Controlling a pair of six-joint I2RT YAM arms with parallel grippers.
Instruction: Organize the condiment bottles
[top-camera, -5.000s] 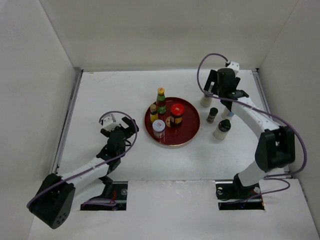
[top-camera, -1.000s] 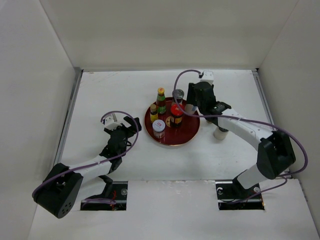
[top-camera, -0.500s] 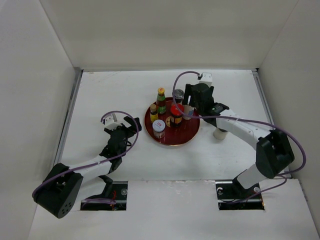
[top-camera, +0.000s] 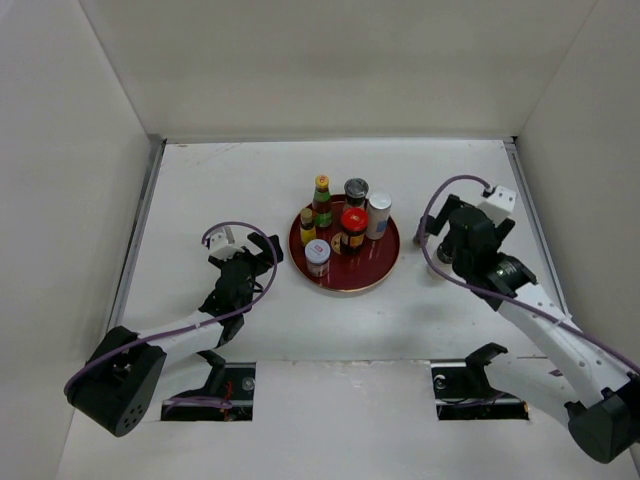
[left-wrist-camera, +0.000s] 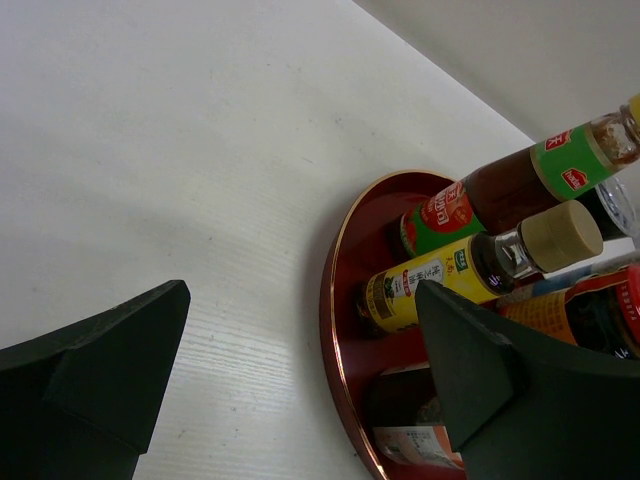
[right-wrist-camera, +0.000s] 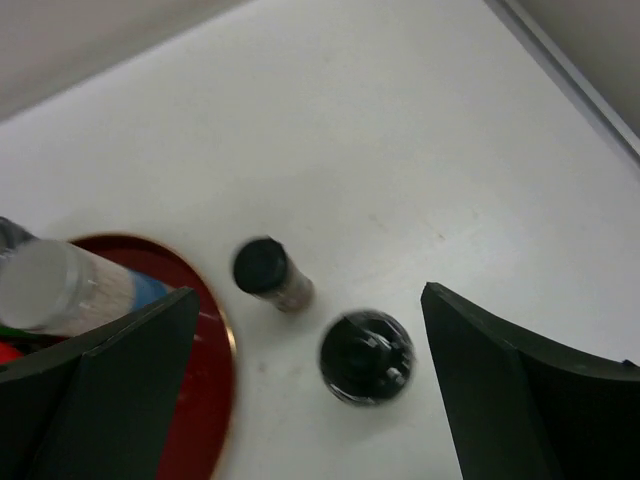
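The wider black-lidded bottle is beside the small black-capped bottle, and my right gripper should go to it next and close on its black lid (top-camera: 445, 247) (right-wrist-camera: 366, 357).
A round red tray (top-camera: 362, 272) holds several condiment bottles: a tall green-labelled bottle (top-camera: 322, 200), a dark-lidded jar (top-camera: 356, 191), a white shaker (top-camera: 378, 215), a red-lidded jar (top-camera: 353, 228), a small yellow bottle (top-camera: 307, 226) and a white-lidded jar (top-camera: 317, 258). My right gripper (top-camera: 452, 245) is open and empty, hovering right of the tray. In the right wrist view its fingers (right-wrist-camera: 310, 330) straddle a small black-capped bottle (right-wrist-camera: 268, 273) and a wider black-lidded bottle (right-wrist-camera: 366, 357) on the table. My left gripper (top-camera: 255, 255) is open and empty, left of the tray.
The left wrist view shows the tray rim (left-wrist-camera: 330, 300) close to my open gripper (left-wrist-camera: 300, 300), with the yellow bottle (left-wrist-camera: 440, 280) and the green-labelled bottle (left-wrist-camera: 500, 185) behind it. The tray edge (right-wrist-camera: 215, 380) and the white shaker (right-wrist-camera: 50, 285) lie left in the right wrist view. White walls enclose the table.
My right gripper has let go of the white shaker on the tray's back right and swung right and nearer, over the two bottles on the table. The left arm has barely moved.
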